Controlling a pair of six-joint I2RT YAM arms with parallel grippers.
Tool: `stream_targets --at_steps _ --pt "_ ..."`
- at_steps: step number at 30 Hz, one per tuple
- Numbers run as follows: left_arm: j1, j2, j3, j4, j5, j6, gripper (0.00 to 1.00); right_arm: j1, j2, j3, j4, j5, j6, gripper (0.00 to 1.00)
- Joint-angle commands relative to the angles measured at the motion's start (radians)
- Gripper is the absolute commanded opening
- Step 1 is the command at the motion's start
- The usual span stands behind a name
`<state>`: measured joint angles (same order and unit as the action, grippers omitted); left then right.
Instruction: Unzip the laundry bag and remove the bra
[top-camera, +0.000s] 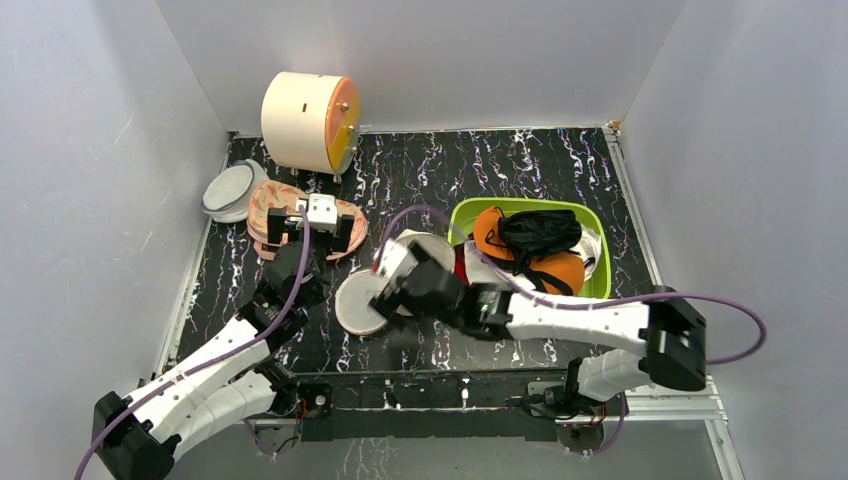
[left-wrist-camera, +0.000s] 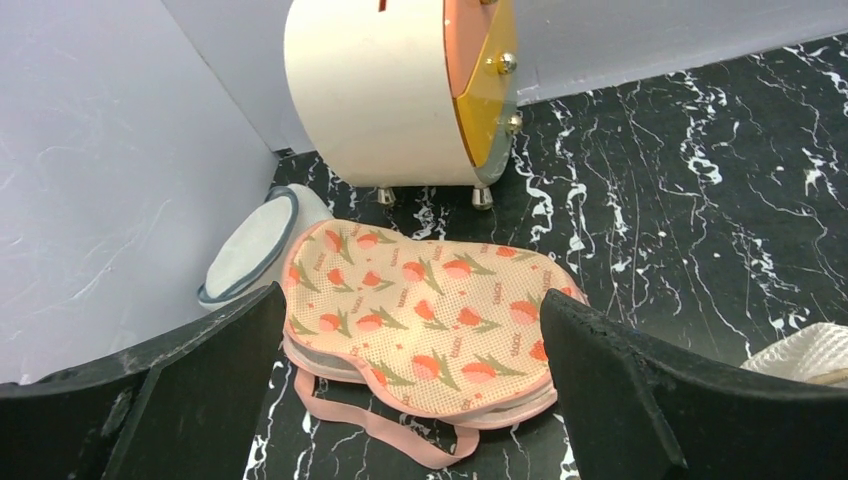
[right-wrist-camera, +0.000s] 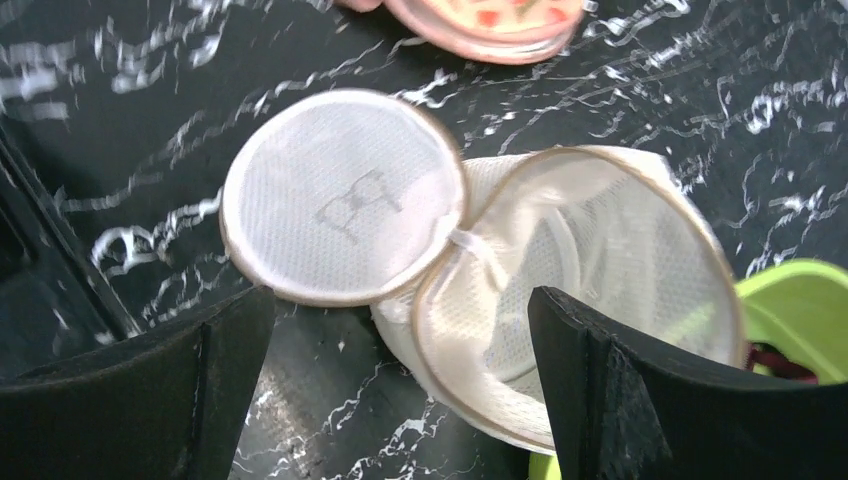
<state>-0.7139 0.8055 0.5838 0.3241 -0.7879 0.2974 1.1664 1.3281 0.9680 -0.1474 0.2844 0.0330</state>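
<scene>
Next, I close my right gripper on the near edge (top-camera: 369, 333) (right-wrist-camera: 308, 300) of the flat half of the laundry bag, the one that has the dark mark.
The white mesh laundry bag (top-camera: 362, 303) lies open like a clamshell on the black marble table. In the right wrist view its flat half with the dark mark (right-wrist-camera: 345, 195) lies left and its hollow half (right-wrist-camera: 590, 290) right, with only mesh showing inside. The bra (top-camera: 528, 248), orange cups and black straps, lies in the green bin (top-camera: 603, 285). My right gripper (top-camera: 388, 292) is open and empty just above the bag, fingers (right-wrist-camera: 200, 385) wide apart. My left gripper (top-camera: 310, 236) is open and empty over the pink patterned pouch (left-wrist-camera: 430, 310).
A cream drum with an orange face (top-camera: 305, 120) stands at the back left. A grey-rimmed white disc (top-camera: 230, 190) leans in the left corner. The green bin's edge (right-wrist-camera: 800, 300) lies right beside the bag. Grey walls enclose the table.
</scene>
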Motion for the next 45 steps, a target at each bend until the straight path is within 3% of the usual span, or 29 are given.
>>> stream_targets --at_steps 1,8,13,19,28,34,42,45 --pt "-0.002 -0.032 0.023 0.053 -0.044 0.028 0.98 0.181 0.065 0.012 0.165 0.212 -0.337 0.98" --pt "-0.001 0.014 0.033 0.04 -0.041 0.017 0.98 0.25 0.097 -0.062 0.232 0.081 -0.618 0.98" --pt "0.016 0.005 -0.001 0.1 -0.068 0.014 0.98 0.307 0.119 -0.175 0.409 0.17 -0.853 0.98" --pt "0.034 0.018 0.012 0.075 -0.057 -0.006 0.98 0.312 0.246 -0.141 0.411 0.241 -0.95 0.97" --pt "0.065 0.025 0.018 0.062 -0.042 -0.044 0.98 0.312 0.382 -0.094 0.419 0.184 -0.991 0.9" --pt "0.077 0.02 0.019 0.056 -0.056 -0.046 0.98 0.32 0.499 -0.058 0.467 0.232 -1.033 0.81" --pt "0.079 0.021 0.022 0.05 -0.052 -0.06 0.98 0.322 0.63 -0.071 0.805 0.365 -1.153 0.64" --pt "0.079 0.03 0.026 0.043 -0.053 -0.061 0.98 0.323 0.689 -0.051 0.904 0.418 -1.179 0.51"
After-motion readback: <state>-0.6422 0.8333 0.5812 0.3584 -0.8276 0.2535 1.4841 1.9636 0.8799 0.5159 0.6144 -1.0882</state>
